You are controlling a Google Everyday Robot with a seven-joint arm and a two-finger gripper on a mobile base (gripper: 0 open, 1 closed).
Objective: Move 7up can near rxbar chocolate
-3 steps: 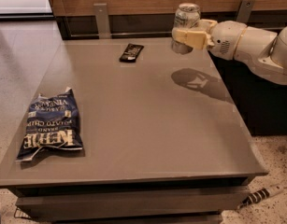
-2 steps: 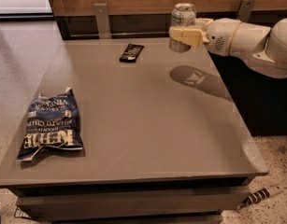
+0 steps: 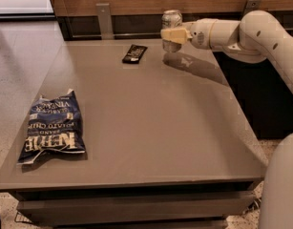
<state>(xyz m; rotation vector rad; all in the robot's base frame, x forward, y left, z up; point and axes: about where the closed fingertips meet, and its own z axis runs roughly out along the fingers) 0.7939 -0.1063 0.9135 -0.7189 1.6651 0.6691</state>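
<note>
Next, my gripper lets go of the 7up can on the grey table (image 3: 163, 60) beside the rxbar chocolate's edge facing my arm.
The 7up can (image 3: 172, 19), silver with a pale label, stands upright at the far edge of the grey table (image 3: 151, 128). My gripper (image 3: 172, 34) reaches in from the right and is shut on the can, its cream fingers (image 3: 175, 35) across the can's middle. The can's base is at or just above the tabletop; I cannot tell which. The rxbar chocolate (image 3: 134, 54), a flat black bar, lies on the table a short way left of and slightly nearer than the can.
A blue crinkled chip bag (image 3: 53, 128) lies at the table's near left. A wooden wall with metal brackets (image 3: 103, 19) runs behind the table. My white arm (image 3: 260, 37) spans the right side.
The gripper has carried the can left and toward the table's far edge, lower and closer to the black bar.
</note>
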